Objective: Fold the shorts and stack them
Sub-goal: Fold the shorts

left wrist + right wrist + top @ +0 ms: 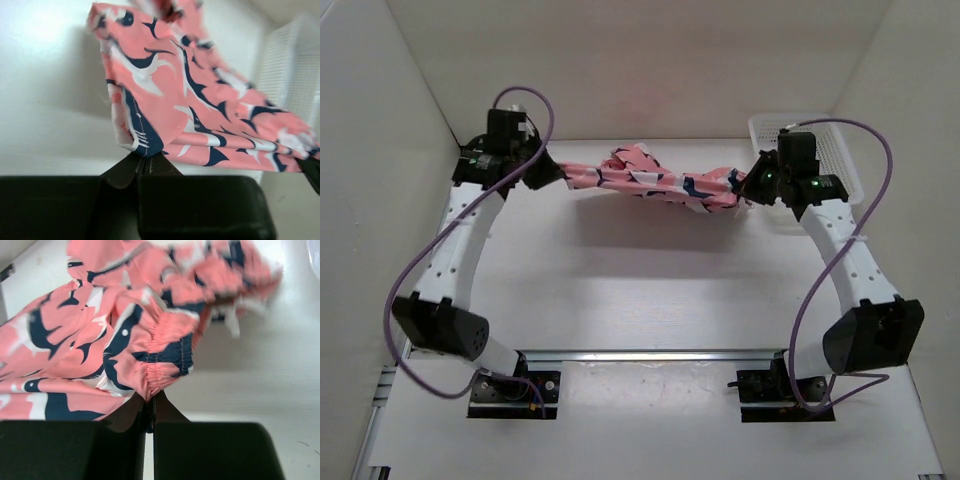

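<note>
My right gripper will release the waistband end of the shorts on the white table (755,258) just in front of the white mesh basket. The shorts now hang at the table's far side.
The salmon-pink shorts (655,182) with navy-and-white sharks hang bunched and stretched between both arms at the far side of the table. My left gripper (552,172) is shut on the left end of the fabric; in its wrist view the fingertips (140,162) pinch a navy hem corner of the shorts (200,105). My right gripper (748,187) is shut on the right end; its fingertips (151,399) pinch the gathered elastic waistband of the shorts (125,335). The cloth sags a little in the middle.
A white mesh basket (825,150) stands at the back right, just behind the right wrist, also visible as a white basket (295,65) in the left wrist view. White walls enclose the table on the left, back and right.
</note>
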You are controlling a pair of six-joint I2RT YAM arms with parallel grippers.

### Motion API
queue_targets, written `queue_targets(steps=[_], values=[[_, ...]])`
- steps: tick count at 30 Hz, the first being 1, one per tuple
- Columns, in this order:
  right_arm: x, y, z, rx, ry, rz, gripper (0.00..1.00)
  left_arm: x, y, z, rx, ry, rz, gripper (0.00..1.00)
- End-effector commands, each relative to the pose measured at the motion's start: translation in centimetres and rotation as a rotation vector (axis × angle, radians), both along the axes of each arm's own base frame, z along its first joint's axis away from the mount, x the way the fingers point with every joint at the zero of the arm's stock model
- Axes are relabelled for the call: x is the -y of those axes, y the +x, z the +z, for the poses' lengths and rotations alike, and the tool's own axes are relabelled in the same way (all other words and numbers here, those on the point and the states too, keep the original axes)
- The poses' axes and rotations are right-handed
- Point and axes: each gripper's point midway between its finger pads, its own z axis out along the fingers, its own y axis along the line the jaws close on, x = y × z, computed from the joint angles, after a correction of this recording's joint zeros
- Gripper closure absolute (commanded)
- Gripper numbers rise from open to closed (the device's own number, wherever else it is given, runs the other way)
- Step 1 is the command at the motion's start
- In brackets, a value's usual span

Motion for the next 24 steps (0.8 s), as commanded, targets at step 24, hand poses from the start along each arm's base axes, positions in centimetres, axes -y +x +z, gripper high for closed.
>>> queue_targets(steps=[24], values=[[3.5, -20.8, 26.7, 0.611, -0.185, 0.218, 1.00, -11.4, -25.3, 34.7, 0.940, -0.006, 0.328, 0.90]])
